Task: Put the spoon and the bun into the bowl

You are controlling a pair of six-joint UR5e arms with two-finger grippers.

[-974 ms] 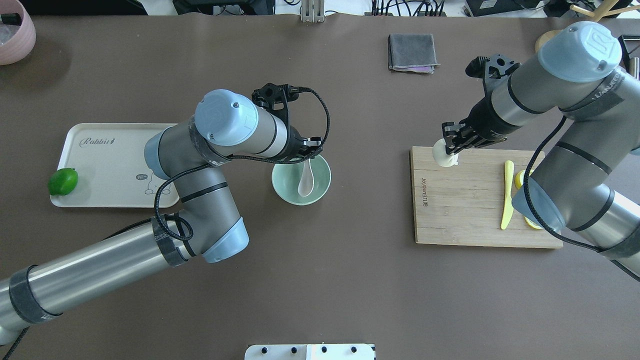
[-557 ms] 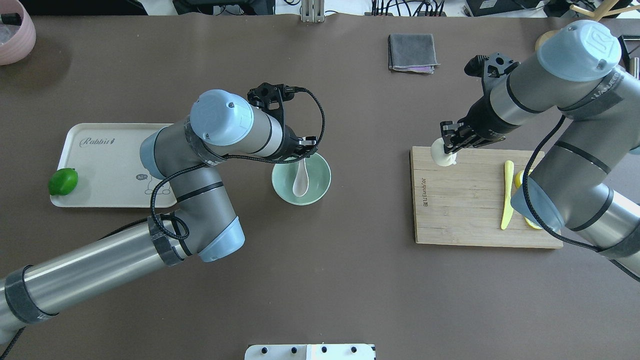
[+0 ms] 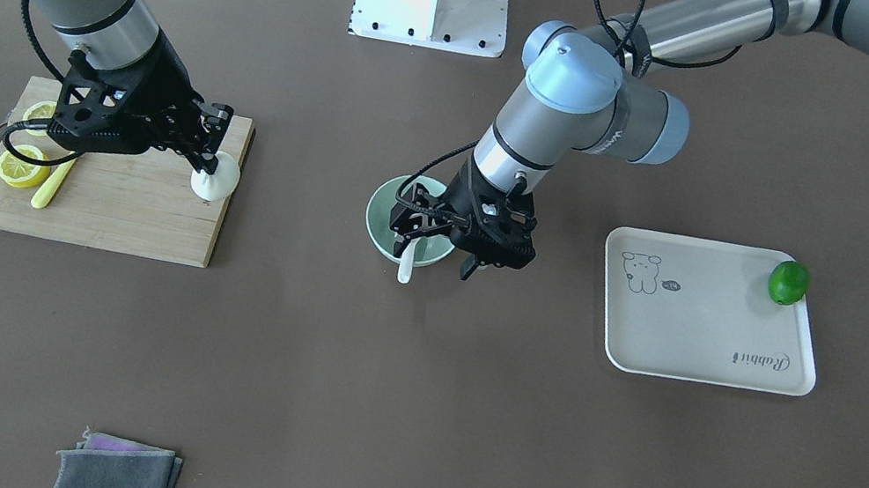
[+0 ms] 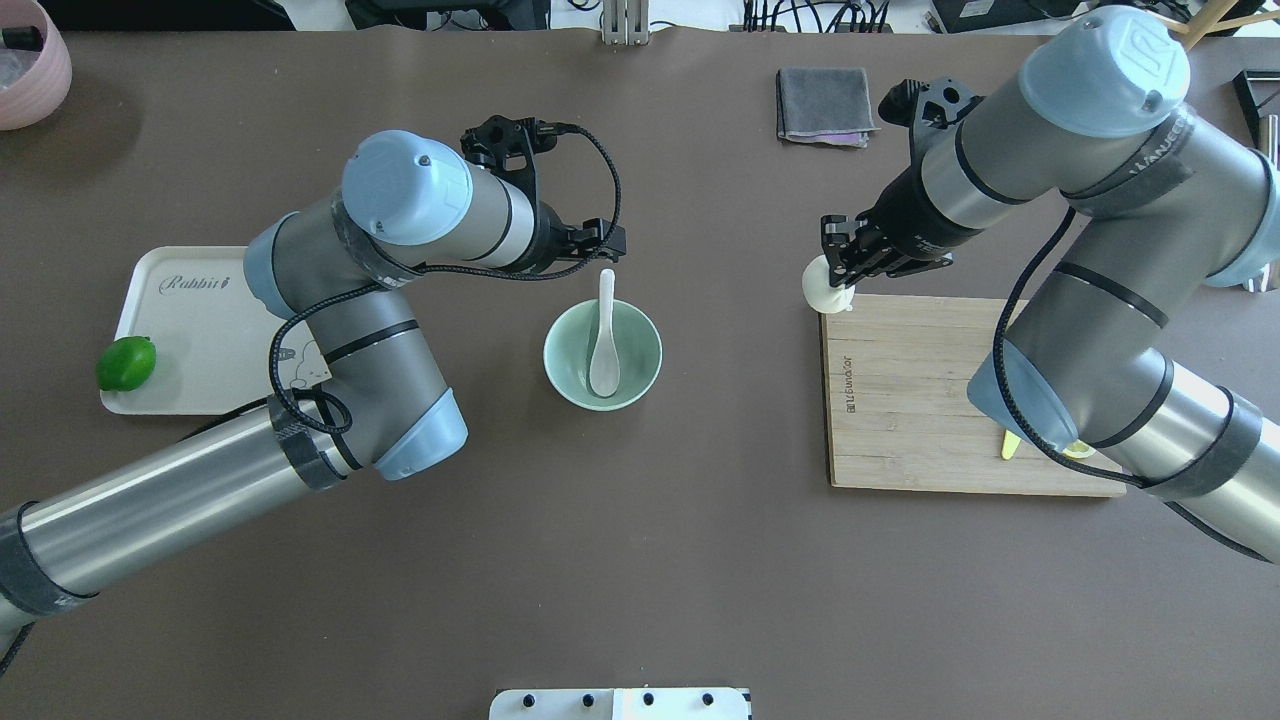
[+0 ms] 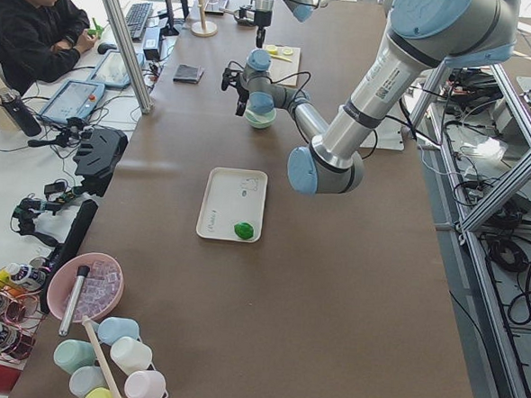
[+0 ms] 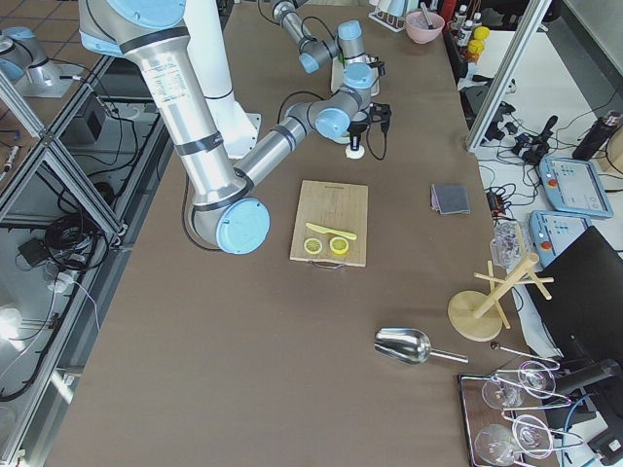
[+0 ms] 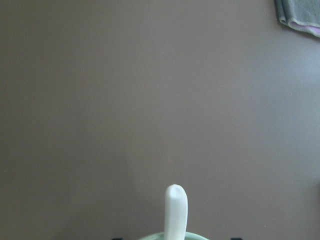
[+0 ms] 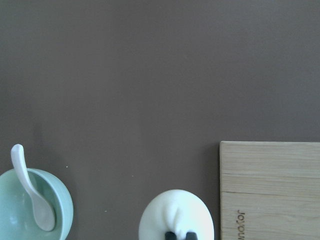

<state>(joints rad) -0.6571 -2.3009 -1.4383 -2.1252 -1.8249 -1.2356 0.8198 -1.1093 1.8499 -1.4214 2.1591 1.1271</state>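
Note:
The white bun, now held above the cutting board, will be let go by my right gripper in the mint-green bowl (image 3: 408,203) (image 8: 49,234), against the white spoon's scoop.
The white spoon (image 4: 603,345) lies in the mint-green bowl (image 4: 553,350), scoop down, with its handle over the far rim. It also shows in the front view (image 3: 405,267) and the left wrist view (image 7: 175,210). My left gripper (image 4: 605,250) is open and empty just beyond the bowl's far rim, and it shows in the front view (image 3: 439,256). My right gripper (image 4: 838,275) is shut on the white bun (image 4: 822,290) and holds it above the far left corner of the cutting board (image 4: 920,400). The bun also shows in the right wrist view (image 8: 175,215), with the bowl (image 8: 66,210) to its left.
A yellow knife (image 3: 50,185) and lemon halves (image 3: 22,167) lie on the board. A white tray (image 4: 200,290) with a lime (image 4: 126,363) sits left of the bowl. A grey cloth (image 4: 823,103) lies at the far side, and a pink bowl (image 4: 30,70) at the far left corner.
My left gripper has drawn back from over the bowl to beyond its far rim, leaving the spoon inside. My right gripper has carried the bun left and farther, to the board's corner.

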